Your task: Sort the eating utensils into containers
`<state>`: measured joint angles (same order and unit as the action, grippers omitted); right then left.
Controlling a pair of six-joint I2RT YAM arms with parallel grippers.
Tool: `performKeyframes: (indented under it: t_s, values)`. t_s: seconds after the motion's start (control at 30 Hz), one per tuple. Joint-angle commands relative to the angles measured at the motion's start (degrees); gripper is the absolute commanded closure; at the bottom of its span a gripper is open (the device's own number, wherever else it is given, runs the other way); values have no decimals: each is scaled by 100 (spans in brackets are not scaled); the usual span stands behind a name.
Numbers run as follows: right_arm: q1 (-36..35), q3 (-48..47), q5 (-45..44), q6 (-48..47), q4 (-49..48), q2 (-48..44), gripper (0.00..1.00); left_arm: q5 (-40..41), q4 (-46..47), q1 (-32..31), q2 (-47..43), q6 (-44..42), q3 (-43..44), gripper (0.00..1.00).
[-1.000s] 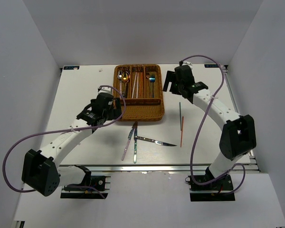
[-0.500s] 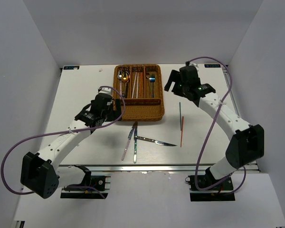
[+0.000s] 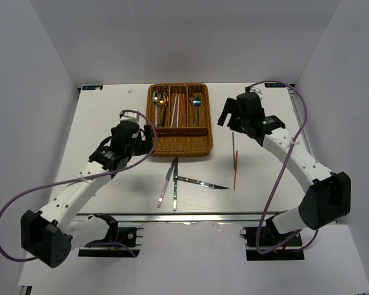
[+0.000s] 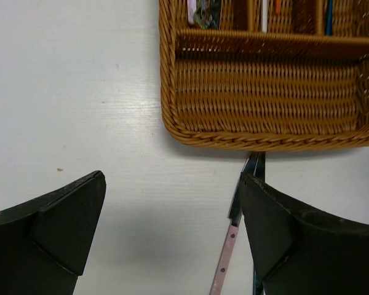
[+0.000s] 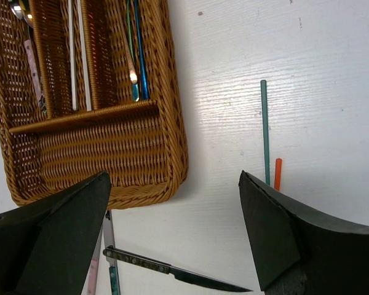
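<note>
Next, I should move my right gripper to the green chopstick and close it near its far end [image 3: 233, 140] [image 5: 265, 115], the end that points away from the red chopstick.
The brown wicker tray [image 3: 179, 146] holds spoons [image 3: 160, 98], white chopsticks [image 3: 175, 112] and forks [image 3: 197, 101] in its long slots; its crosswise slot [image 4: 264, 92] looks bare. Three knives lie on the table below it: a pink-handled one [image 3: 166, 184], one beside it [image 3: 175, 184] and a dark-handled one [image 3: 200, 182]. To their right lie a green chopstick [image 3: 233, 144] and a red chopstick [image 3: 235, 171]. My left gripper [image 3: 149, 142] hangs open by the tray's near left corner, with nothing between its fingers. My right gripper [image 3: 227, 120] is open and holds nothing, right of the tray above the green chopstick.
In the left wrist view the open gripper [image 4: 172, 178] frames bare table, with the pink-handled knife [image 4: 224, 264] close to the right finger. In the right wrist view the gripper [image 5: 174, 175] spans the tray's corner [image 5: 166, 184] and the dark-handled knife [image 5: 172, 270], with both loose chopsticks [image 5: 264, 129] beyond the right finger's tip.
The left arm has drawn a little to the left. The right arm has shifted right and slightly nearer. Both grippers stayed open and the utensils have not moved.
</note>
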<state>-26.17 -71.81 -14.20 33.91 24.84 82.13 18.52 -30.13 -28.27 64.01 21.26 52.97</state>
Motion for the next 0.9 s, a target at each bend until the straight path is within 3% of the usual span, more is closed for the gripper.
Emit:
performKeyframes:
  t_s: [0.0,0.37,0.87]
  values:
    - [-2,26,-39,159,82,-205,11,204,42,-20,-371,36,-32,2]
    - [7,527,-320,511,188,-584,11,195,86,-20,-723,124,-41,2]
    - [7,475,-496,529,12,-461,11,143,86,-20,-864,133,-41,2]
